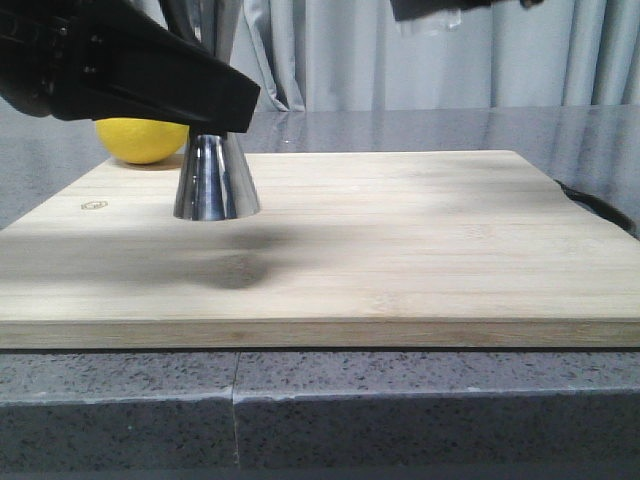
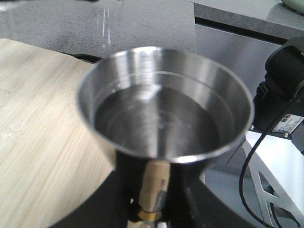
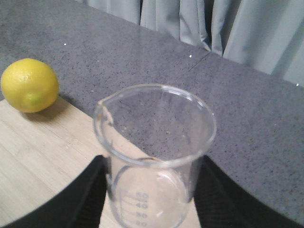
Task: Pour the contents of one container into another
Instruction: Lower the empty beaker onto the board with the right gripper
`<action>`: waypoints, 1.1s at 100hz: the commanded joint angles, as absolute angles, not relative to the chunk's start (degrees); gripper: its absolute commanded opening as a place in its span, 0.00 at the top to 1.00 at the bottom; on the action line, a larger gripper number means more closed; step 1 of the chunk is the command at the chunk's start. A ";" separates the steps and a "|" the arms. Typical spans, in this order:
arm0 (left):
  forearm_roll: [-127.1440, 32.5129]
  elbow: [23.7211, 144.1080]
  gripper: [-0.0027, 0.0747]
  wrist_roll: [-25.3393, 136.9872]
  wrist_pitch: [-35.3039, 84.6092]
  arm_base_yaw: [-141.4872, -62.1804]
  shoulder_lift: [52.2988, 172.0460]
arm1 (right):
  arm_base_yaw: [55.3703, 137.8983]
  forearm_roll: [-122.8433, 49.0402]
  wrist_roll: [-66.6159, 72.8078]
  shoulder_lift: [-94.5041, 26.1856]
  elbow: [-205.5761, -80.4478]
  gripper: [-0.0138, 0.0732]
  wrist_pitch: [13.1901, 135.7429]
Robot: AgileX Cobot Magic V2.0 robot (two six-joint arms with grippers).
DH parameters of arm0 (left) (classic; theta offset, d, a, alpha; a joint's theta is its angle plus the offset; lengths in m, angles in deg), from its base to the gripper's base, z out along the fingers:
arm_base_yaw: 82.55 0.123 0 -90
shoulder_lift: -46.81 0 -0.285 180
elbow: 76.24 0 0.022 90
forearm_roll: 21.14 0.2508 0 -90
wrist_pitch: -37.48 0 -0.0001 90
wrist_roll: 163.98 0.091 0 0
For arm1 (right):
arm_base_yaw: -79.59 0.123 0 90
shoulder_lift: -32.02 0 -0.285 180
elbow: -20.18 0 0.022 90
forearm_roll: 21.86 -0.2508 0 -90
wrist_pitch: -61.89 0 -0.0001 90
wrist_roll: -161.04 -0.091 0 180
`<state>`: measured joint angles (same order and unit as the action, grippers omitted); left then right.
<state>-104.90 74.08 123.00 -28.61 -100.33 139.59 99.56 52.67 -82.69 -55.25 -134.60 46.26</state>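
My right gripper has the clear glass beaker, now held upright in the air. It will release it just inside the wooden board's far edge (image 1: pixel 411 174), toward the black cable.
The steel jigger (image 1: pixel 217 182) is held upright above the left of the wooden board (image 1: pixel 400 230), and only its lower cone shows below my left gripper (image 1: pixel 215 115). In the left wrist view its top cup (image 2: pixel 161 118) holds clear liquid. My left gripper (image 2: pixel 152 211) is shut on its brass-banded waist. The clear glass beaker (image 3: pixel 154 142) looks empty and is held upright in the air. My right gripper (image 3: pixel 153 176) is shut on its sides, one black finger on each. In the front view only a dark sliver of the right arm (image 1: pixel 450 8) shows at the top edge.
A yellow lemon (image 1: pixel 140 140) (image 3: pixel 29 85) lies on the board's far left corner. Grey curtains hang behind. A black cable (image 1: pixel 600 205) runs by the board's right edge.
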 commanded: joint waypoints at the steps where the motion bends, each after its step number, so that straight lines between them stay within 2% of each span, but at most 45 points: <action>1: -109.67 75.83 0.99 122.38 -31.31 -100.82 137.97 | 97.21 51.10 -82.82 -55.09 -135.22 0.58 39.69; 28: -109.67 75.83 0.99 122.38 -31.21 -100.82 137.97 | 87.98 51.10 -76.98 -60.13 -132.57 0.58 20.02; 75: -109.67 75.83 0.99 122.38 -30.64 -100.82 137.97 | 86.19 45.72 -61.59 -66.64 -130.27 0.58 18.08; 110: -109.67 75.83 0.99 122.38 -30.53 -100.82 137.97 | 86.19 41.51 -56.58 -71.19 -130.27 0.58 12.63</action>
<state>-105.02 74.08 123.00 -28.06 -100.33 139.59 86.64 44.37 -58.01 -72.83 -129.00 16.82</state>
